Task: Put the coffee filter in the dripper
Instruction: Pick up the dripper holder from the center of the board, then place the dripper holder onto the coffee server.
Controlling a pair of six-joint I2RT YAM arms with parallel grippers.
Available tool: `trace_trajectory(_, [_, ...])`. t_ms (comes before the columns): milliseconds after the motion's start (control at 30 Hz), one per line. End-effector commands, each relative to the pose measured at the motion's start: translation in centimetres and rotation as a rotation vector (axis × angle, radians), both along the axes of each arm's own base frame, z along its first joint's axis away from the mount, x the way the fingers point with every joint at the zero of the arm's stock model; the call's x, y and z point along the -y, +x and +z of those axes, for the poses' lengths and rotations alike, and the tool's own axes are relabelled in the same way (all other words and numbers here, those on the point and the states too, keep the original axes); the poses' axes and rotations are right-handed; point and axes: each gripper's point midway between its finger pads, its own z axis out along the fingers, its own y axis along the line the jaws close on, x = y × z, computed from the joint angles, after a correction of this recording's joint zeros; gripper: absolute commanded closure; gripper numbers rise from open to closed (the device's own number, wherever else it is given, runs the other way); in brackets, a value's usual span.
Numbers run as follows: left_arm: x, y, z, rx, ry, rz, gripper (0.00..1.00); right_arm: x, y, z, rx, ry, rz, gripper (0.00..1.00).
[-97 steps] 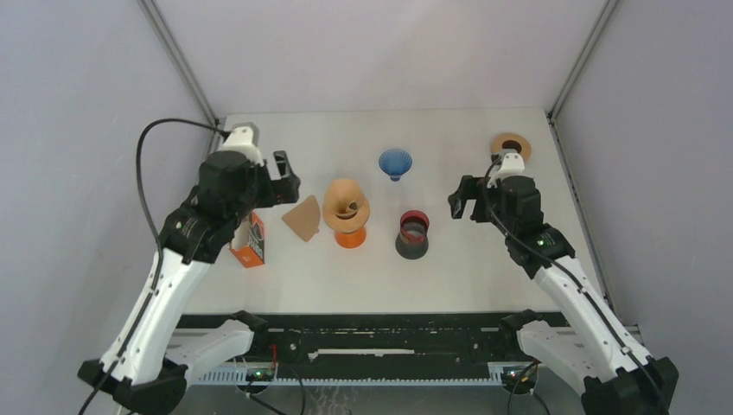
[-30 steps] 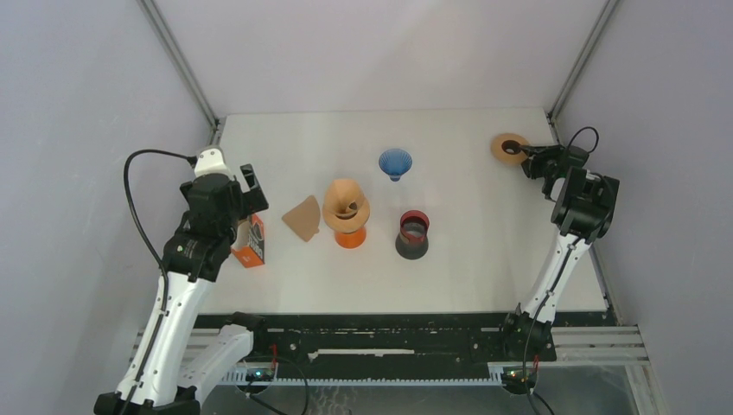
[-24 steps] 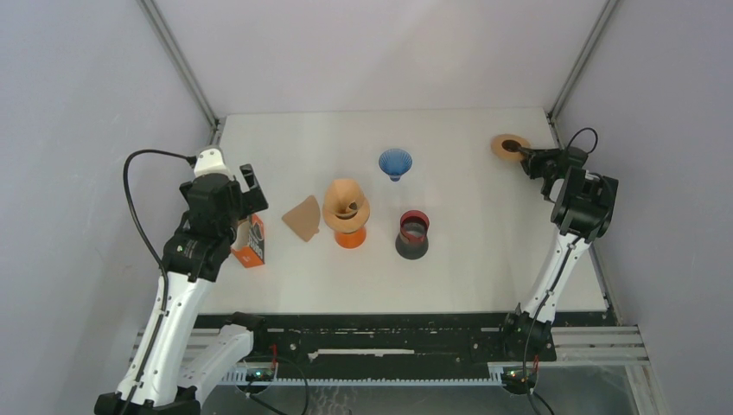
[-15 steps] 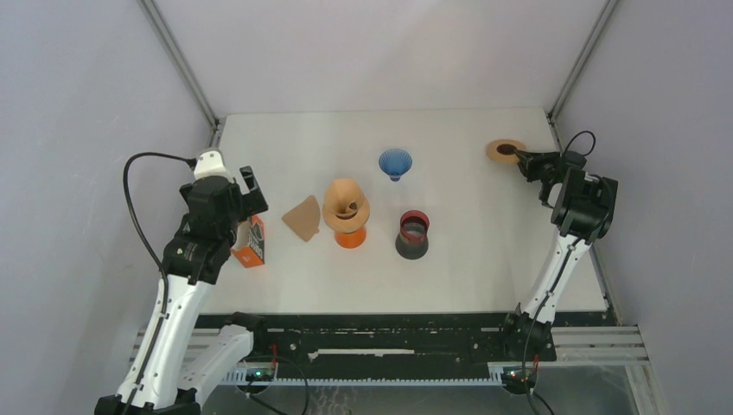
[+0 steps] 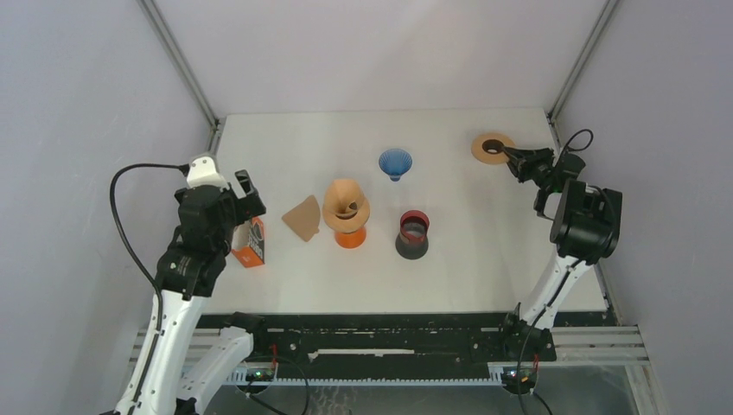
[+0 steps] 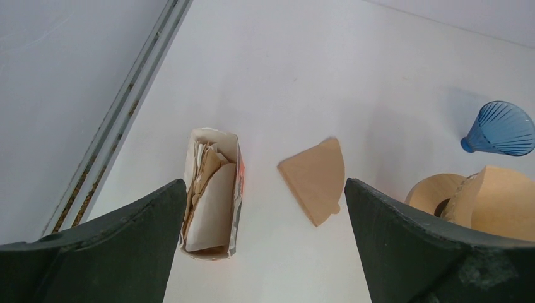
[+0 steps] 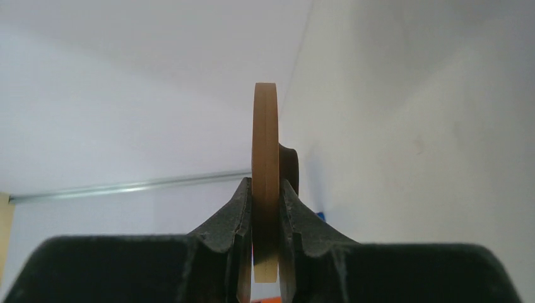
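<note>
Next, I release the wooden ring from my right gripper atop the black cup's red rim (image 5: 421,227).
A flat brown coffee filter (image 5: 303,217) (image 6: 313,178) lies on the table left of an orange dripper (image 5: 350,236), which carries a brown paper cone (image 5: 346,204). Behind them stands a blue ribbed dripper (image 5: 395,162) (image 6: 501,129). My left gripper (image 5: 246,196) (image 6: 265,189) hangs open above the filter and an orange box of filters (image 5: 249,241) (image 6: 211,192), touching neither. At the back right, my right gripper (image 5: 514,158) (image 7: 265,186) is shut on the rim of a wooden ring (image 5: 491,147) (image 7: 265,164), held level between the jaws.
A black cup with a red rim (image 5: 412,233) stands right of the orange dripper. The side walls (image 5: 657,130) close in near the right arm, and metal frame posts (image 5: 577,60) rise at the back corners.
The right gripper closed on the wooden ring and carried it a little left. The left arm drew back slightly toward the near left, still open.
</note>
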Motion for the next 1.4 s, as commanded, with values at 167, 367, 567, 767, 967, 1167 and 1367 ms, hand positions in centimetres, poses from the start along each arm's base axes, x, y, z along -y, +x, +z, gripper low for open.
trace_trajectory(167, [0.6, 0.0, 1.0, 0.079, -0.025, -0.037, 0.0, -6.5, -4.8, 8.5, 0.219, -0.017, 0.171, 0.98])
trace_trajectory(367, [1.0, 0.3, 0.6, 0.067, -0.031, -0.055, 0.0, -10.3, -8.7, 10.1, 0.251, -0.024, 0.266, 0.98])
trace_trajectory(567, [1.2, 0.5, 0.3, 0.055, -0.034, -0.062, 0.0, -14.6, -12.7, 10.3, 0.255, -0.015, 0.394, 0.97])
trace_trajectory(767, [1.1, 0.7, 0.0, 0.044, -0.029, -0.057, 0.0, -18.3, -15.9, 10.4, 0.26, -0.008, 0.516, 0.97])
trace_trajectory(967, [1.1, 0.8, -0.3, 0.034, -0.026, -0.055, 0.0, -21.3, -18.9, 10.0, 0.244, 0.008, 0.631, 0.97])
trace_trajectory(1167, [1.2, 1.0, -0.6, 0.023, -0.026, -0.058, 0.0, -23.3, -21.3, 8.4, 0.194, -0.005, 0.715, 0.97])
trace_trajectory(1367, [1.4, 1.2, -0.9, 0.012, -0.028, -0.069, 0.0, -23.9, -23.0, 6.3, 0.136, 0.003, 0.742, 0.96])
